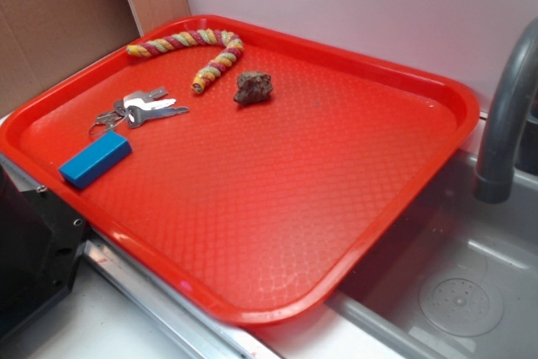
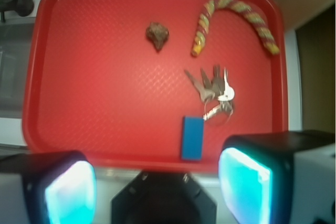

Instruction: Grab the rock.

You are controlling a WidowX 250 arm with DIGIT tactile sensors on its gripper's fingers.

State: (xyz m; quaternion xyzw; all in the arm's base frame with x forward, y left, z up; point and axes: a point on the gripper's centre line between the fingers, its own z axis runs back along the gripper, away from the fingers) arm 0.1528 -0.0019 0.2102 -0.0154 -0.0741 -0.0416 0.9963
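Next, my gripper grips the middle of the rock (image 1: 254,88) (image 2: 157,35), with one finger on the rock's side toward the rope and the other toward the faucet.
The rock (image 1: 252,87) (image 2: 157,35) is a small lumpy reddish-brown stone lying on the red tray (image 1: 277,199) (image 2: 94,93), toward its far side. In the wrist view my gripper (image 2: 157,182) hangs high above the tray's near edge, well back from the rock. Its two fingers, with glowing cyan pads (image 2: 244,184), stand wide apart and nothing is between them. The gripper does not show in the exterior view.
Beside the rock lies a red-and-yellow twisted rope (image 1: 202,50) (image 2: 236,19). A bunch of keys (image 1: 139,109) (image 2: 215,90) and a blue block (image 1: 95,159) (image 2: 192,138) also rest on the tray. A grey faucet (image 1: 504,115) and a sink (image 1: 454,292) lie to the right.
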